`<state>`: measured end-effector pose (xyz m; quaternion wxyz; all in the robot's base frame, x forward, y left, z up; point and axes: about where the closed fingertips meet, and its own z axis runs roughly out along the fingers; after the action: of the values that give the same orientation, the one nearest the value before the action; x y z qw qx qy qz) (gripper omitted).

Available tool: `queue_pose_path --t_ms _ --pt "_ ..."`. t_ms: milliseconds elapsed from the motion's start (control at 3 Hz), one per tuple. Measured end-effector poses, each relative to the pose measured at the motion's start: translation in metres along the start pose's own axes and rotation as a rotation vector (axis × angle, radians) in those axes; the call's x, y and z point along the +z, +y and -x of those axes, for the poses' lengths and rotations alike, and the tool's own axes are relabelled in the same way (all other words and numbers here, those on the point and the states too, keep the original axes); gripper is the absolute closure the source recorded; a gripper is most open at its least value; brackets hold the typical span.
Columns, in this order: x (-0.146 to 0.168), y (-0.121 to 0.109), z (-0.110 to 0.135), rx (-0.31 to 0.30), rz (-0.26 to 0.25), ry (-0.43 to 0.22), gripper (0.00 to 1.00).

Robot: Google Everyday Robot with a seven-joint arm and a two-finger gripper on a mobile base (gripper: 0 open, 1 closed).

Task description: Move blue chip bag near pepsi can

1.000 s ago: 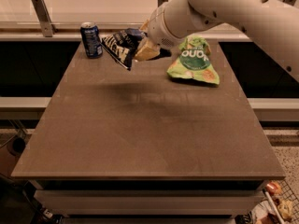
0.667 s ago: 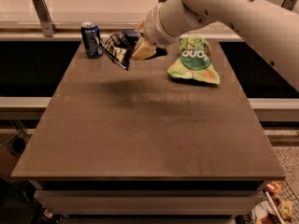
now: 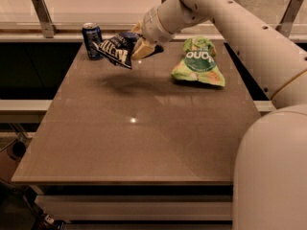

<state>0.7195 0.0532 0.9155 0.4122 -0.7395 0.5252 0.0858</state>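
Observation:
I should release the blue chip bag from my gripper and leave it on the brown table (image 3: 103,51), close up against the front of the pepsi can.
The blue chip bag (image 3: 115,49), dark navy with white lettering, hangs in the air above the far left part of the table. My gripper (image 3: 135,46) is shut on the bag's right end and holds it clear of the tabletop. The pepsi can (image 3: 91,41) stands upright at the table's far left corner, just left of the bag, with no gap showing between them. The bag's shadow lies on the table below it.
A light green chip bag (image 3: 197,62) lies at the far right of the brown table (image 3: 144,143). My white arm (image 3: 249,37) crosses above the right side. A railing with metal posts (image 3: 42,14) runs behind the table.
The gripper and the blue chip bag have shifted a little to the left, toward the pepsi can. The can and the green bag have not moved.

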Motion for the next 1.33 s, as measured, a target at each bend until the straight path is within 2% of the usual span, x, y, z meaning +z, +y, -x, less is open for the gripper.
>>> queue_pose_path --t_ms 333,667,1000,1333 --pt "0.017 -0.016 -0.005 -0.047 0.013 -0.047 1.0" --pt "0.033 -0.028 -0.003 -0.085 0.015 -0.067 1.0" --pt "0.043 -0.038 0.002 -0.114 -0.011 -0.027 1.0" --pt "0.057 -0.043 0.002 -0.132 -0.034 0.067 1.0"
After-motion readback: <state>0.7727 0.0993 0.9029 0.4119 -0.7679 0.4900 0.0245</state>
